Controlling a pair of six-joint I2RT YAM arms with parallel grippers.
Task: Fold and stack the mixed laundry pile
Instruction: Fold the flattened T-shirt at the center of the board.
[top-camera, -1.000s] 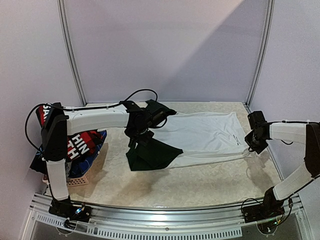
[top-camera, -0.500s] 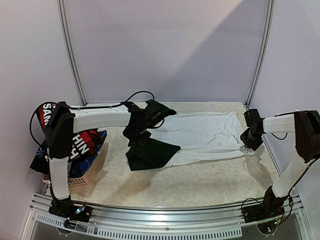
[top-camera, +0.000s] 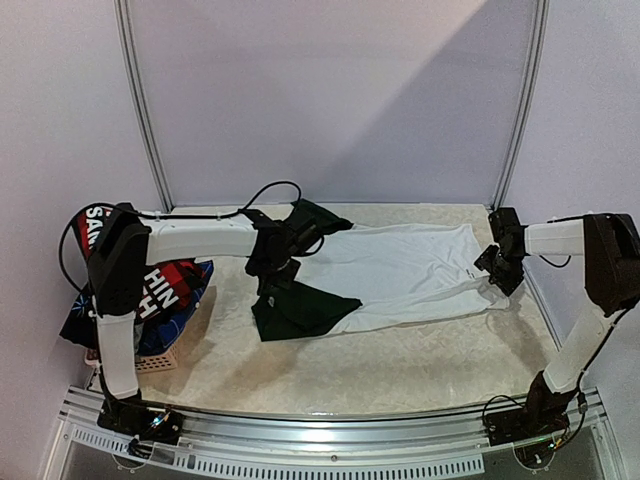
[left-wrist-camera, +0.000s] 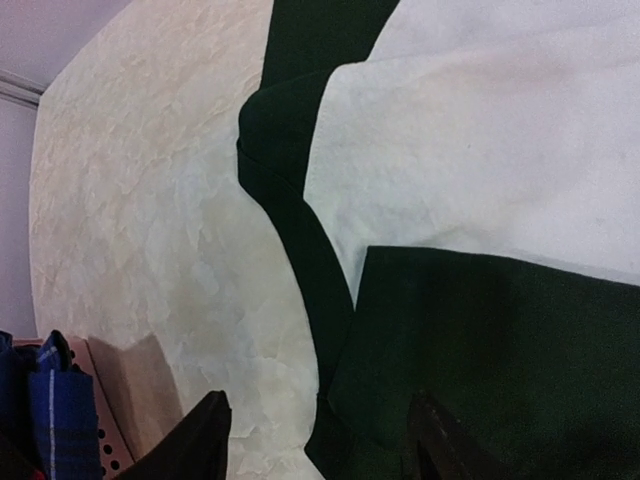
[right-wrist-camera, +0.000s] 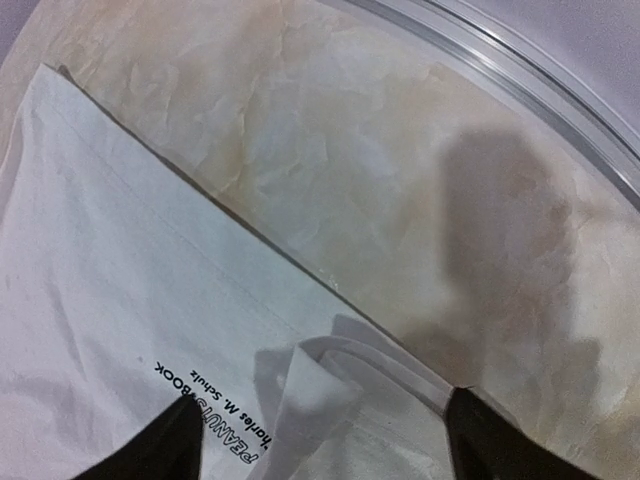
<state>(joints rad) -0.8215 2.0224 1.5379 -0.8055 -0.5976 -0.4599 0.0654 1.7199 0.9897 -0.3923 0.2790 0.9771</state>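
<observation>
Next, I grip the T-shirt's near hem corner (top-camera: 499, 302) with my right gripper and pull straight the loose fold that bunches beside the lettering on the white T-shirt.
A white T-shirt (top-camera: 410, 270) with dark green sleeves (top-camera: 300, 310) lies spread flat across the table. My left gripper (top-camera: 272, 272) hovers over its left end, open. In the left wrist view the left gripper (left-wrist-camera: 320, 450) holds nothing, and the green sleeve (left-wrist-camera: 500, 340) and bare table lie under it. My right gripper (top-camera: 497, 268) is open over the shirt's right hem. The right wrist view shows the right gripper (right-wrist-camera: 335, 450) astride a loose bunched fold (right-wrist-camera: 320, 390) beside black lettering (right-wrist-camera: 215, 415). The rest of the laundry pile (top-camera: 160, 285) is heaped at far left.
A pinkish woven basket (top-camera: 160, 358) holds the pile by the left wall; its corner (left-wrist-camera: 110, 400) and a blue plaid piece (left-wrist-camera: 55, 400) show in the left wrist view. A metal rail (top-camera: 320, 420) runs along the near edge. The table's curved rim (right-wrist-camera: 520, 80) lies beyond the hem.
Both grippers have gone from shut to open and let go of the shirt, which now rests on the table. The right gripper has moved slightly toward the back and left.
</observation>
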